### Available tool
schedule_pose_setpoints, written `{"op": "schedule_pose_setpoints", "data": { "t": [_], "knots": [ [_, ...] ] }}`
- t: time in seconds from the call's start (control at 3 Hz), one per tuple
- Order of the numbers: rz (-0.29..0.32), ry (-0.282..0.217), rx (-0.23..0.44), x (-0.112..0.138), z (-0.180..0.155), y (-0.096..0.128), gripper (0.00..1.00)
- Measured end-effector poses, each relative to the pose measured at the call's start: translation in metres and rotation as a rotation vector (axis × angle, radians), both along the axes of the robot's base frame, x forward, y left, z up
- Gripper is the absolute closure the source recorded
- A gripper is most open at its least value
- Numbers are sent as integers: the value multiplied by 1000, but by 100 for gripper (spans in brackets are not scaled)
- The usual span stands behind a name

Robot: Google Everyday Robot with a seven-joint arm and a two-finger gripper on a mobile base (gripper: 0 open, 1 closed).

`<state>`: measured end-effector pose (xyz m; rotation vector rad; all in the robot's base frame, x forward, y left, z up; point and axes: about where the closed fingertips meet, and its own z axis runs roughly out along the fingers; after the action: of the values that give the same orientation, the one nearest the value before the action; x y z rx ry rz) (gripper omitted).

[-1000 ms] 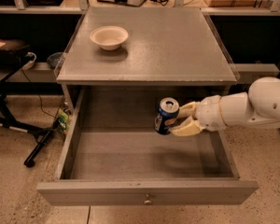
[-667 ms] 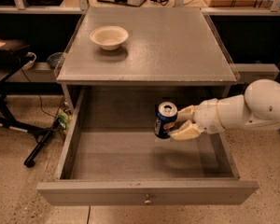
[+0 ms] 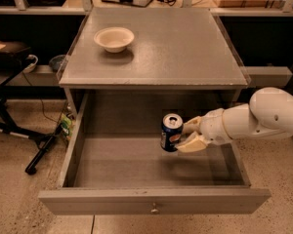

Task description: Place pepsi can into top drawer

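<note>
The pepsi can, now hanging above the open drawer's floor, will be let go of by my gripper, standing upright on the drawer's bottom near the middle (image 3: 174, 156), a little toward my arm's side.
The pepsi can (image 3: 171, 132), dark blue with a silver top, is upright and held over the inside of the open top drawer (image 3: 154, 200). My gripper (image 3: 185, 134) reaches in from the right on a white arm and is shut on the can, with cream fingers (image 3: 194, 143) against its right side. The can hangs above the drawer floor, slightly right of the middle. The drawer is pulled fully out, and its front panel carries a small round knob (image 3: 154, 209).
A cream bowl (image 3: 114, 38) sits on the grey cabinet top (image 3: 185, 48) at the back left. A black stand with legs (image 3: 19, 135) is on the floor to the left. A shelf with cables runs behind the cabinet.
My gripper has carried the can a little left and down, closer to the drawer's middle. The drawer and bowl have not moved.
</note>
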<state>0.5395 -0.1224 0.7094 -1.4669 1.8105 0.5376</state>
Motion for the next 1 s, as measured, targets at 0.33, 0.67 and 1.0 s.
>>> {"op": "schedule_pose_setpoints", "data": {
  "t": [0.33, 0.67, 1.0],
  "knots": [
    [-23, 3, -39, -2, -9, -3, 100],
    [-46, -3, -68, -1, -15, -6, 100],
    [-63, 6, -83, 0, -24, -10, 100]
  ]
}}
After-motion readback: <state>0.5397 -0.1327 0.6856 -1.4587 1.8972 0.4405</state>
